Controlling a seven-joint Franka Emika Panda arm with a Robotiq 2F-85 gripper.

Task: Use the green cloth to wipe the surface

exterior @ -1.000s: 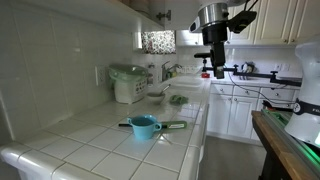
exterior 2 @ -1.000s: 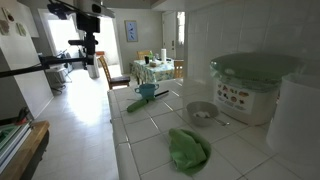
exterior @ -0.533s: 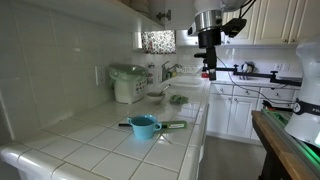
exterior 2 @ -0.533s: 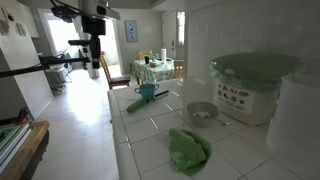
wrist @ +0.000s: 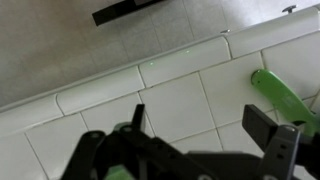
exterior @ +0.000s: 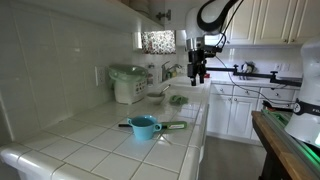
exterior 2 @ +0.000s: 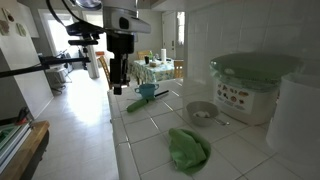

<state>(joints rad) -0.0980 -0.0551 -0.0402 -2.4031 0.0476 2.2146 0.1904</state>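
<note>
My gripper will grab the crumpled middle [exterior: 178, 99] of the green cloth that lies in front of the metal bowl.
The green cloth [exterior 2: 188, 150] lies crumpled on the white tiled counter [exterior 2: 150, 135], in front of a metal bowl; it also shows far back in an exterior view [exterior: 178, 98]. My gripper [exterior 2: 120, 88] hangs open and empty above the counter's front edge, near the blue pot and well short of the cloth. It also shows in an exterior view [exterior: 198, 76]. In the wrist view the open jaws [wrist: 200, 125] frame bare tiles at the counter's rim, with a green handle [wrist: 285, 95] to the right. The cloth partly shows at the wrist view's bottom edge.
A blue pot [exterior: 143, 126] sits near the counter's front edge [exterior 2: 147, 92]. A metal bowl [exterior 2: 202, 113] and a white bin with a green lid [exterior 2: 250, 85] stand by the tiled wall. Floor and cabinets lie beyond the counter.
The arm has dropped and swung in from over the floor toward the counter's edge. The gripper stays open. The cloth, pot and bowl have not moved.
</note>
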